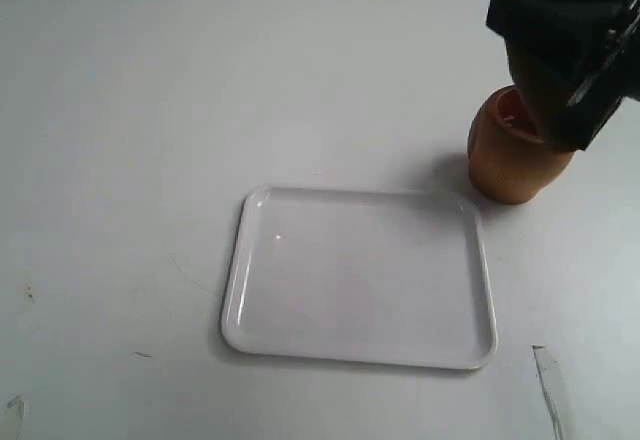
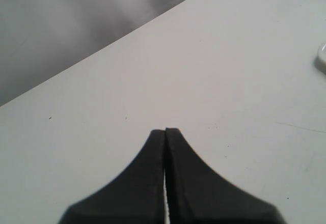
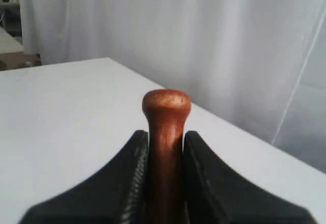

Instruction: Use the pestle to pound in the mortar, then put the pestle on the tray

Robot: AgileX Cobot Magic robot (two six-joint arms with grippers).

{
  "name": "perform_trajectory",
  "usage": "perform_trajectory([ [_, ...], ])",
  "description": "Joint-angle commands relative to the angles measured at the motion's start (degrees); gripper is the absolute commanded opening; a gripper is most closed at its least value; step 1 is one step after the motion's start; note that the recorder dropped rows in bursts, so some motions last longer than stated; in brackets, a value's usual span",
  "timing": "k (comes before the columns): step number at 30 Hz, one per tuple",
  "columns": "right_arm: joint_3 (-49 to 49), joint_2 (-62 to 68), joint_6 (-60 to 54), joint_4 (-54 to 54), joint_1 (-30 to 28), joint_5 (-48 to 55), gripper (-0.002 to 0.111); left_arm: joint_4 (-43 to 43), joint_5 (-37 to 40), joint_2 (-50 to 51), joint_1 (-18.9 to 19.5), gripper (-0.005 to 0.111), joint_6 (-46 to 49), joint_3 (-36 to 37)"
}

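My right gripper has the reddish-brown pestle, now over the mortar's mouth, to put down. It will let go of it across the middle of the empty white tray (image 1: 352, 262).
The light-brown wooden mortar (image 1: 510, 155) stands on the table at the right, just beyond the tray's far right corner. The white tray (image 1: 360, 350) lies flat in the middle with nothing on it. My right gripper (image 3: 165, 135) is shut on the neck of the reddish-brown pestle (image 3: 165, 132), whose small knob sticks out past the fingertips. In the exterior view that right gripper (image 1: 555, 60) hangs over the mortar's mouth and the pestle's lower end shows below it. My left gripper (image 2: 165, 131) is shut on nothing above bare table.
The white table (image 1: 150, 110) spreads to the left and behind the tray. A white curtain (image 3: 204, 30) hangs beyond the table's far edge. A corner of the tray (image 2: 322, 56) shows in the left wrist view.
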Motion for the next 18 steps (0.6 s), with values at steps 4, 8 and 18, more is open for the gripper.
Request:
perform_trajectory([
  [4,-5.71,-0.5,-3.97,-12.69,20.8,28.64,0.0,-0.42,-0.17,-0.07,-0.44,0.0,-0.47,0.03],
  [8,-9.34,2.65,-24.48,-7.34,40.72,52.69,0.0,-0.42,-0.17,-0.07,-0.44,0.0,-0.47,0.03],
  [18,-34.92,26.59,-85.44,75.86,50.22,101.07,0.0,-0.42,-0.17,-0.07,-0.44,0.0,-0.47,0.03],
])
